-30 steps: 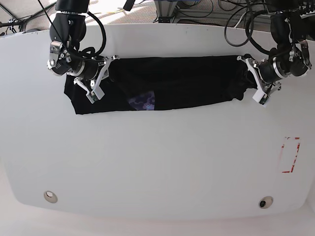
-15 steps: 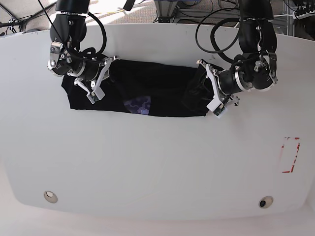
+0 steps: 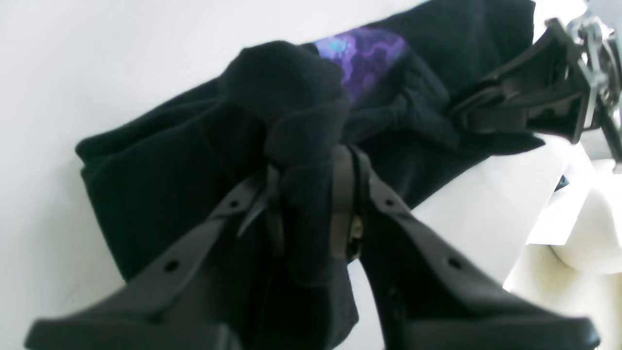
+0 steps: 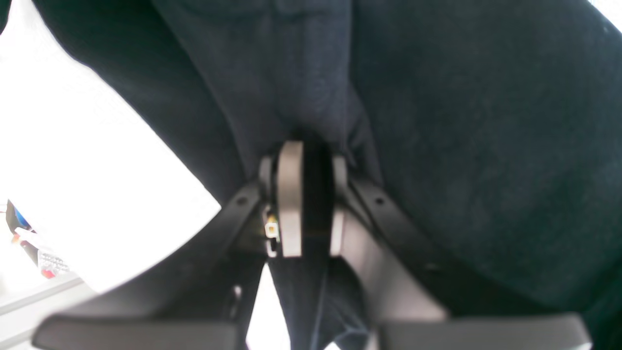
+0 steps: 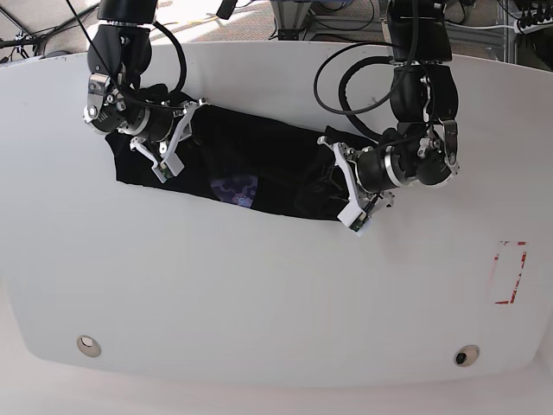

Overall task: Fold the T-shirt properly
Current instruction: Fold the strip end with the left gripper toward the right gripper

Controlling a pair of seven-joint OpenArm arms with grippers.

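Observation:
Next, my left gripper lets go of the bunched end of the T-shirt at the T-shirt's front edge [image 5: 285, 216] [image 3: 245, 73], next to the blue-purple print.
The black T-shirt [image 5: 268, 156] lies as a long folded band across the far half of the white table [image 5: 259, 294], with a patch of blue-purple print [image 5: 233, 188] showing at its front edge. My left gripper [image 5: 344, 186] is shut on a bunched end of the shirt [image 3: 301, 146] and holds it over the band's middle right. The print [image 3: 359, 53] shows beyond it in the left wrist view. My right gripper [image 5: 171, 140] is shut on the shirt's other end [image 4: 437, 121]; its fingers [image 4: 290, 204] pinch a fold of cloth. The white text and emoji face are hidden.
A red-outlined rectangle [image 5: 508, 272] is marked on the table at the right. Two round fittings sit near the front edge, one left [image 5: 88, 346] and one right [image 5: 467, 355]. Cables hang behind the table's far edge [image 5: 346, 17].
My left gripper has carried its end of the shirt leftward in the base view, toward the middle, so the band is much shorter. My right gripper has stayed put, still gripping.

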